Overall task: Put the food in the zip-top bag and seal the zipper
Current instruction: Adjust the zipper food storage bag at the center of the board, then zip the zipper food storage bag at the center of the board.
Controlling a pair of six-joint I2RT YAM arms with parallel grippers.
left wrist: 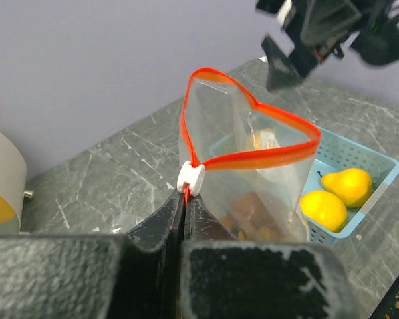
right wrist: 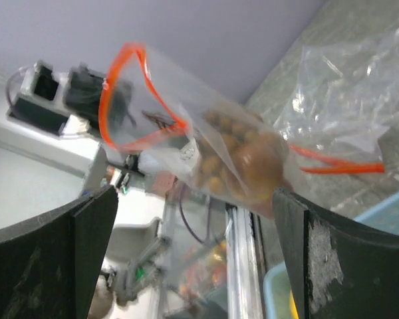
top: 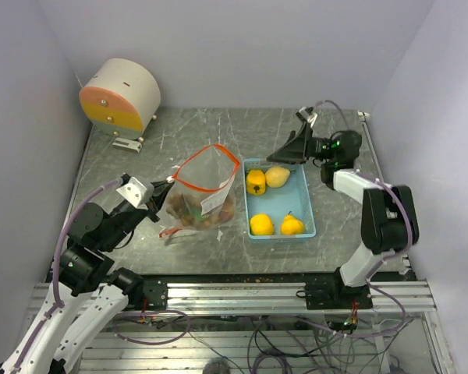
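Next, my right gripper should grab the zipper's white slider [top: 174,169] beside my left gripper, so it can seal the clear zip-top bag.
The clear zip-top bag [top: 207,183] with an orange-red zipper rim stands open in the middle of the table. Brown balls and lumps [top: 201,214] lie in its bottom, and they also show in the right wrist view [right wrist: 236,166]. My left gripper [top: 165,184] is shut on the zipper end just below the white slider [left wrist: 191,178]. Several yellow fruits [top: 261,224] lie in the light blue tray [top: 304,204]. My right gripper [top: 291,149] is open and empty above the tray's far edge, pointing at the bag. I see no dark red apple.
A round cream and orange device [top: 121,95] stands at the back left. Crumpled clear plastic with a red strip [right wrist: 342,166] lies on the table by the bag's base. Grey walls close in three sides. A metal rail [top: 242,292] runs along the front.
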